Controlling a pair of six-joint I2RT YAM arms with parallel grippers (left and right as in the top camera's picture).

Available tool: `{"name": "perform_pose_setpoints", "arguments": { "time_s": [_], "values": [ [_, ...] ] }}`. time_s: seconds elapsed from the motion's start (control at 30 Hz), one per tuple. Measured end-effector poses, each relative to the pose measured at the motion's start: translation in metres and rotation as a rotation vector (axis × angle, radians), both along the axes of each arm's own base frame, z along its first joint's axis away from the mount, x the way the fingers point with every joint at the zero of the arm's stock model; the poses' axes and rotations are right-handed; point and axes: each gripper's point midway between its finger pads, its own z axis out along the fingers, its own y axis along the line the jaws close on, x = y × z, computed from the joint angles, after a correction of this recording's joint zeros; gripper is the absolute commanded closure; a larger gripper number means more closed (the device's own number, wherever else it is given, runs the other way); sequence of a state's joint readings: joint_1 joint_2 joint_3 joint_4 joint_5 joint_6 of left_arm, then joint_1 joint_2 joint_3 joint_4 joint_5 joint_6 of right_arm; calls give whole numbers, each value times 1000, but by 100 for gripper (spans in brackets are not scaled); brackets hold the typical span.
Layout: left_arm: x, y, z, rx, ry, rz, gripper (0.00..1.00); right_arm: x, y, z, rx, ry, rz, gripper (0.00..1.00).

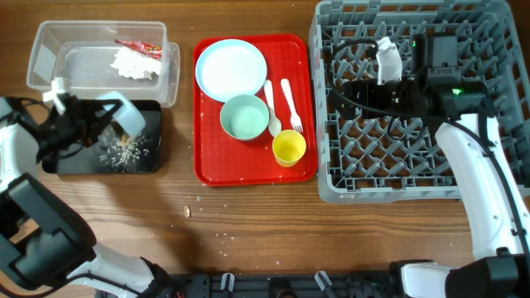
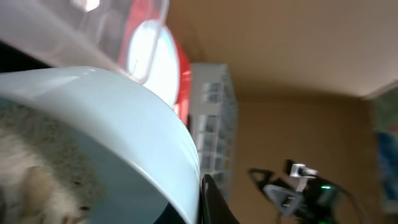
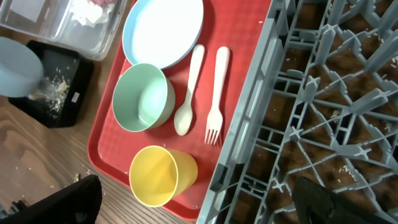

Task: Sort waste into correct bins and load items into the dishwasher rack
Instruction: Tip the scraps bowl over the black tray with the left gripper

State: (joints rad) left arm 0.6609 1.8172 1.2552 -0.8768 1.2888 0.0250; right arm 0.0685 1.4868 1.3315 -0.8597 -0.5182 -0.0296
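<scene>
Next, my left gripper sets the pale blue bowl, which is tilted over the black tray, down on the red tray [image 1: 231, 161], beside the yellow cup.
My left gripper [image 1: 98, 124] is shut on a pale blue bowl [image 1: 126, 116], tilted over the black tray [image 1: 74, 161], where food scraps [image 1: 124, 149] lie. The left wrist view shows the bowl [image 2: 124, 143] with crumbs inside. The clear tub [image 1: 41, 58] holds the red wrapper [image 1: 139, 47] and white tissue [image 1: 134, 64]. The plate [image 1: 230, 69], second bowl [image 1: 244, 117], spoon [image 1: 271, 108], fork [image 1: 291, 103] and yellow cup [image 1: 289, 148] sit on the red tray [image 1: 248, 170]. My right gripper [image 1: 338, 89] is open and empty over the grey rack [image 1: 389, 186].
Small crumbs [image 1: 188, 211] lie on the wooden table in front of the red tray. The rack's upright pegs [image 3: 323, 112] stand under my right gripper. The red tray lies between the bins and the rack.
</scene>
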Motion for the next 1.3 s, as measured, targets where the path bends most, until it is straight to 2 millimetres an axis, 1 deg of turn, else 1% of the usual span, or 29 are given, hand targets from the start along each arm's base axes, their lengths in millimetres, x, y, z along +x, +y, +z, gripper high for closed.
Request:
{"name": "perform_pose_setpoints", "arguments": {
  "time_s": [0.13, 0.2, 0.3, 0.4, 0.63, 0.67, 0.7, 0.77, 0.8, 0.9, 1.07, 1.13, 1.17, 1.23, 1.3],
  "values": [
    [-6, 26, 25, -113, -97, 68, 96, 0, 0, 0, 0, -1, 0, 0],
    [-9, 39, 34, -167, -117, 103, 96, 2, 0, 1, 2, -7, -2, 0],
    [-10, 47, 40, -231, -92, 128, 96, 2, 0, 1, 2, -6, -3, 0],
    [-10, 48, 42, -285, -55, 138, 96, 2, 0, 1, 5, -2, -8, 0],
    [-10, 48, 43, -337, -6, 147, 96, 2, 0, 1, 10, 0, -16, 0],
    [-10, 49, 41, -331, 8, 153, 96, 2, 0, 1, 11, 0, -17, 0],
    [-9, 50, 34, -312, 49, 171, 96, 3, 0, 2, 12, 0, -19, 0],
    [-11, 52, 16, -302, 184, 221, 96, 3, 0, 2, 12, -1, -19, 0],
    [-12, 51, 12, -322, 237, 237, 96, 3, 0, 2, 12, 0, -19, 0],
    [-6, 51, 13, -325, 232, 235, 96, 3, 0, 2, 12, 0, -19, 0],
    [11, 38, 19, -273, 157, 173, 96, 3, 0, 2, 13, -2, -19, 0],
    [21, 26, 29, -229, 47, 102, 96, 3, 0, 2, 12, -3, -19, 0],
    [29, 6, 43, -191, -90, -2, 96, 4, 0, 2, 12, -4, -19, 0],
    [36, -4, 47, -168, -123, -35, 96, 2, 0, 1, 12, 2, -19, 0],
    [37, -12, 46, -216, -56, -39, 96, 1, 0, 0, 11, 10, -19, 0]
  ]
}}
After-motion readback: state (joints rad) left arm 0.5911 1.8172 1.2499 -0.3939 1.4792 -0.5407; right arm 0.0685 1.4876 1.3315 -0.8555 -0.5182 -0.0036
